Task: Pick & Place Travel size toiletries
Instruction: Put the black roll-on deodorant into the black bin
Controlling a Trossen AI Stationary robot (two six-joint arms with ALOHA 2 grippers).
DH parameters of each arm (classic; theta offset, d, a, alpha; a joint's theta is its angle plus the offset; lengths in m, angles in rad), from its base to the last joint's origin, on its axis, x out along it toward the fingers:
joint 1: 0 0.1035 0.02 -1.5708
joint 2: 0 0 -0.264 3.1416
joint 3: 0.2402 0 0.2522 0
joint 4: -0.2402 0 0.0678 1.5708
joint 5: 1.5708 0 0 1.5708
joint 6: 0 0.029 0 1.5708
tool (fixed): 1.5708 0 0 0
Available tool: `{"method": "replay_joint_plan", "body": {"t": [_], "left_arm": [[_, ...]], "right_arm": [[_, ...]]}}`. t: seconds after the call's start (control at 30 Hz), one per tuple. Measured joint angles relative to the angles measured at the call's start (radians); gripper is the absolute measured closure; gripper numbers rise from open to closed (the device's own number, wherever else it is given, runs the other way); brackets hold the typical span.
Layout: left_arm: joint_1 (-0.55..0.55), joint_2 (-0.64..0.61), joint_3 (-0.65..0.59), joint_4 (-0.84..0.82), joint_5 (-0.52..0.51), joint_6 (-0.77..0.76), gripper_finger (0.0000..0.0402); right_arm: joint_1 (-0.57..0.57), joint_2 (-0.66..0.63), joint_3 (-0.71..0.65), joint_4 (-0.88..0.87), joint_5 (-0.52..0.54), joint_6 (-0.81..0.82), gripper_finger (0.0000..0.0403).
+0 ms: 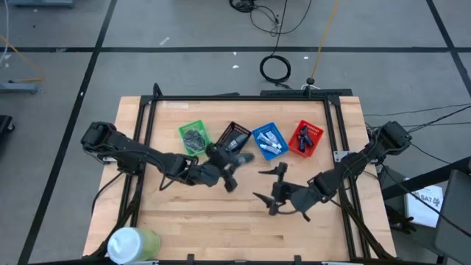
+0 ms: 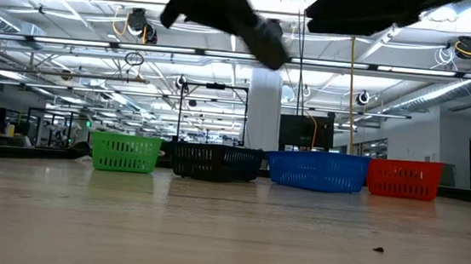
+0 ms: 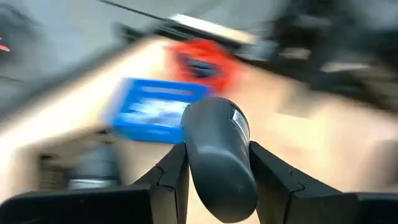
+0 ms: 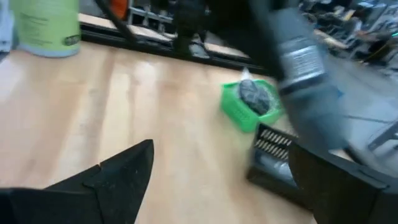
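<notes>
My left gripper should release the grey oval bottle, which hangs high above the table now, inside the black basket (image 1: pixel 230 137) (image 3: pixel 57 165), next to the grey bottle lying there.
A grey oval bottle (image 3: pixel 217 155) with a small white label is in my left gripper (image 3: pixel 217 149), which is shut on it. In the high view this gripper (image 1: pixel 228 171) hangs just near of the black basket (image 1: pixel 234 138). The low view shows the bottle (image 2: pixel 269 39) high above the table. My right gripper (image 1: pixel 265 185) is open and empty over the bare wood, near of the blue basket (image 1: pixel 268 140). Its wrist view looks across at the held bottle (image 4: pixel 298 56), the green basket (image 4: pixel 252 102) with dark grey bundles and the black basket (image 4: pixel 273 158). My left gripper pinches the grey bottle's body (image 3: pixel 214 180) between its two fingers (image 3: pixel 171 177), one on each side. The bottle's rounded end sticks out forward past the fingertips. It is lifted clear of the table.
Four baskets stand in a row toward the far edge: green (image 2: pixel 125 152), black (image 2: pixel 216 160), blue (image 2: pixel 318 169), red (image 2: pixel 404 177). A large white-and-green cylinder (image 1: pixel 132 243) stands at the near left corner. Bare wood lies near of the baskets.
</notes>
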Motion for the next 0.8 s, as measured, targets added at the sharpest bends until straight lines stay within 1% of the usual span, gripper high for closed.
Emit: {"method": "replay_joint_plan", "body": {"t": [0.07, 0.13, 0.17, 0.23, 0.4, 0.53, 0.6, 0.73, 0.8], "left_arm": [[-0.001, -0.003, 0.0, -0.085, -0.142, 0.029, 0.0284], [-0.006, -0.002, 0.0, -0.201, -0.283, 0.024, 0.0284], [-0.007, -0.001, 0.0, -0.25, -0.329, 0.021, 0.0284], [0.004, 0.003, 0.0, -0.306, -0.358, 0.022, 0.0284], [0.048, 0.035, -0.024, -0.286, -0.363, 0.099, 0.0284], [0.125, 0.067, -0.075, -0.236, -0.365, 0.089, 0.0284], [0.17, 0.076, -0.105, -0.183, -0.315, 0.11, 0.0284], [0.245, 0.082, -0.166, -0.024, -0.164, 0.182, 0.0284], [0.269, 0.082, -0.188, 0.036, -0.121, 0.199, 0.0284]], "right_arm": [[0.016, 0.0, -0.009, -0.002, -0.001, 0.029, 0.0045], [0.031, 0.0, -0.018, 0.0, 0.004, 0.05, 0.0048], [0.036, 0.0, -0.023, -0.001, 0.007, 0.057, 0.005], [0.048, 0.0, -0.03, -0.001, 0.006, 0.071, 0.0053], [0.048, 0.0, -0.039, 0.008, 0.007, 0.078, 0.0059], [0.049, 0.0, -0.04, 0.015, 0.007, 0.077, 0.006], [0.049, 0.0, -0.04, 0.017, 0.007, 0.077, 0.006], [0.048, 0.0, -0.04, 0.016, 0.007, 0.075, 0.0062], [0.048, 0.0, -0.04, 0.016, 0.007, 0.074, 0.0062]]}}
